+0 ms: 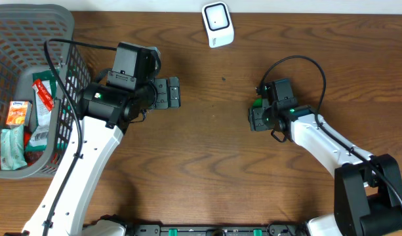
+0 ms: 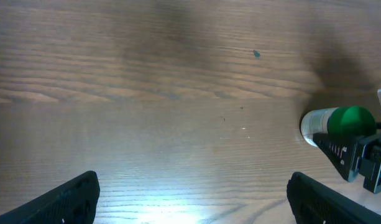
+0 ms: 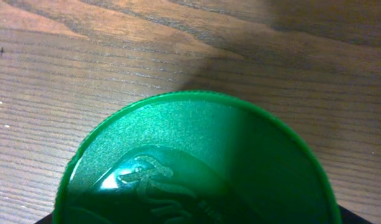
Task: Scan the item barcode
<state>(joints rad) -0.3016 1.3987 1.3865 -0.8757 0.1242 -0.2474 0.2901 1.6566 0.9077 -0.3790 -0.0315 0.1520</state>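
Note:
Next, I let go of the bottle with my right gripper on the wooden table (image 1: 248, 120) by its black fingertips, on the side facing my left gripper.
The item is a white bottle with a green cap (image 1: 257, 102), right of the table's middle. In the left wrist view it shows at the right edge as the bottle (image 2: 339, 122). My right gripper (image 1: 256, 118) is at the bottle, one black finger (image 2: 343, 155) alongside it. The green cap (image 3: 196, 162) fills the right wrist view and hides the jaws, so I cannot see how wide they stand or whether they touch. The white barcode scanner (image 1: 218, 25) stands at the back centre. My left gripper (image 1: 174, 92) hovers left of centre, open and empty (image 2: 190, 205).
A grey plastic basket (image 1: 63, 39) with several packaged goods fills the left edge, beside my left arm. Bare wooden table (image 1: 214, 151) lies between the two grippers.

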